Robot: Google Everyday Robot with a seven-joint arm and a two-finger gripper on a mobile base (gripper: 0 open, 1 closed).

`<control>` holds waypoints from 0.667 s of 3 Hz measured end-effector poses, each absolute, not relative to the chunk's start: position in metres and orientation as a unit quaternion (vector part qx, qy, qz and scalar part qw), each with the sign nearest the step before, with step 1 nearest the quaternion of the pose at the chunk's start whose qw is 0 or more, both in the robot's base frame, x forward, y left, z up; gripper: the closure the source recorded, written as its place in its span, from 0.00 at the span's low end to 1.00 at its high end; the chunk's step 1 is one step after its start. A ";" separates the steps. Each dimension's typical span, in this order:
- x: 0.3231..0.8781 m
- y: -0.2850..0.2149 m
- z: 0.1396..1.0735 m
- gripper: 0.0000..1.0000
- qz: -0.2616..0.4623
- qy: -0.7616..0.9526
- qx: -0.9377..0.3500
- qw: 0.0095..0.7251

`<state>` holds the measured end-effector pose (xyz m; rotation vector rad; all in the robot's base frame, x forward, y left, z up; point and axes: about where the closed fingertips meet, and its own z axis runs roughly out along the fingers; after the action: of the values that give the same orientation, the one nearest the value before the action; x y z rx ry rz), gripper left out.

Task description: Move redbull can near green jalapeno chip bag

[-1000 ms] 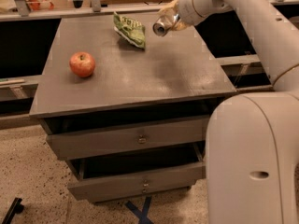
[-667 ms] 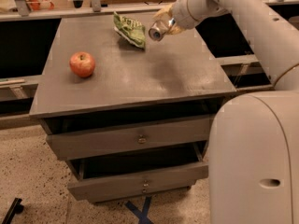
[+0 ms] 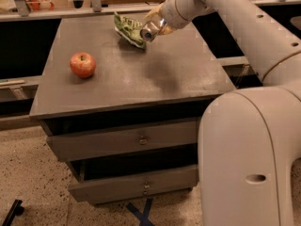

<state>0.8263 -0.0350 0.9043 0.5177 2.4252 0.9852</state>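
Observation:
My gripper is going to set the redbull can down on the table (image 3: 155, 47) beside the near end of the green jalapeno chip bag.
The green jalapeno chip bag (image 3: 128, 28) lies crumpled at the far middle of the grey table (image 3: 141, 79). My gripper (image 3: 157, 25) is at the bag's right edge, shut on the redbull can (image 3: 151, 30). The can is tilted, its silver end facing the camera, held just above the table and overlapping the bag's right side. Whether the can touches the bag or the table I cannot tell. The white arm reaches in from the upper right.
A red apple (image 3: 83, 64) sits on the table's left side. The table has two drawers (image 3: 127, 140) in its front. The robot's white body (image 3: 249, 159) fills the lower right. Rails and shelving run behind the table.
My gripper has moved left with the can, from beside the bag's right to right at its edge.

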 end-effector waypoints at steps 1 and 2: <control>0.835 -0.040 0.892 1.00 0.344 0.889 0.201 0.226; 0.839 -0.048 0.880 1.00 0.333 0.893 0.211 0.217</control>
<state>0.8388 -0.0478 0.8795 0.5844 2.4742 0.9218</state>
